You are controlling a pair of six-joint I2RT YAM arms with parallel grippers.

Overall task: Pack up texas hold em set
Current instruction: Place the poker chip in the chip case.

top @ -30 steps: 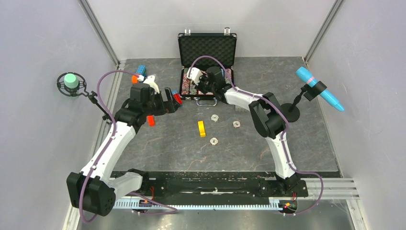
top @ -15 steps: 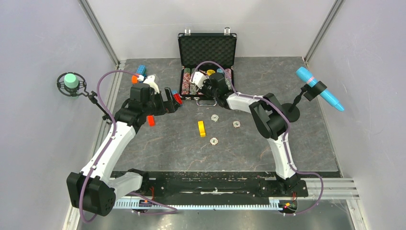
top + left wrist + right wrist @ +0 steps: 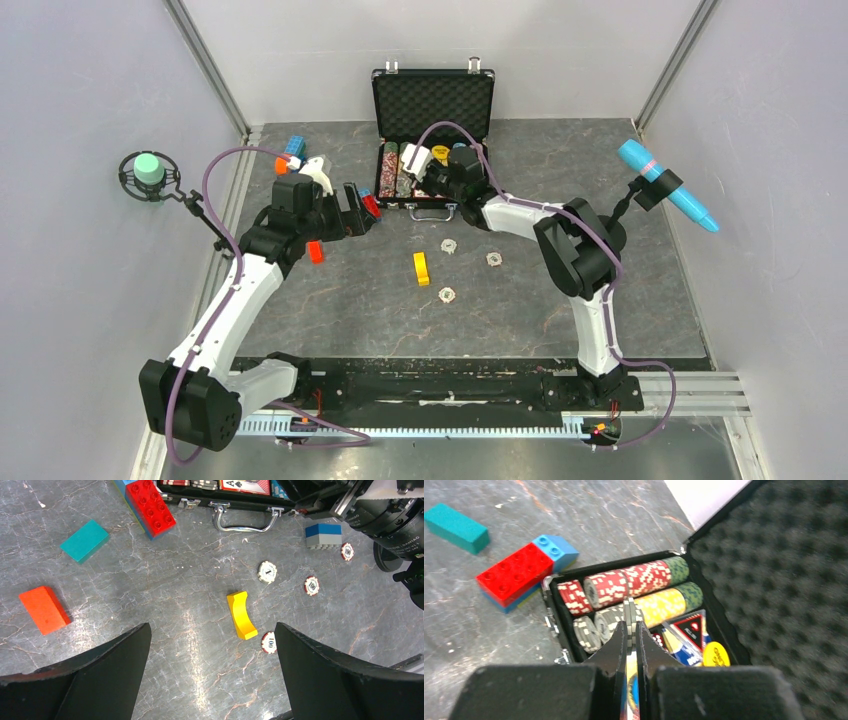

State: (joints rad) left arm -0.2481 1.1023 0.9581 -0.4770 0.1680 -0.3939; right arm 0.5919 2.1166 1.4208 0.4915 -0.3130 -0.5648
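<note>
Next, my right gripper releases the grey pale-edged chips against the short grey stack at the tray's front (image 3: 403,187) (image 3: 595,630).
The black briefcase (image 3: 433,190) stands open at the table's back, its grey foam lid (image 3: 433,100) upright. Rows of coloured chips (image 3: 634,580) fill its tray, with a card deck (image 3: 686,635) and a yellow round button (image 3: 716,655). My right gripper (image 3: 631,630) hovers over the tray (image 3: 428,170), shut on grey pale-edged chips (image 3: 631,611) held edge-on. Loose chips lie on the table (image 3: 448,246) (image 3: 493,259) (image 3: 446,294); they also show in the left wrist view (image 3: 267,572) (image 3: 311,585) (image 3: 268,642). My left gripper (image 3: 212,675) is open and empty, left of the case (image 3: 358,212).
A yellow curved block (image 3: 242,615) lies among the loose chips. A red-and-blue brick (image 3: 150,507), a teal block (image 3: 84,541) and an orange block (image 3: 44,609) lie left of the case. A blue-grey brick (image 3: 323,535) sits by the handle (image 3: 243,522). Microphone stands are at left (image 3: 148,170) and right (image 3: 665,185).
My right gripper has risen over the case's tray, still holding the chips. The left arm has not moved.
</note>
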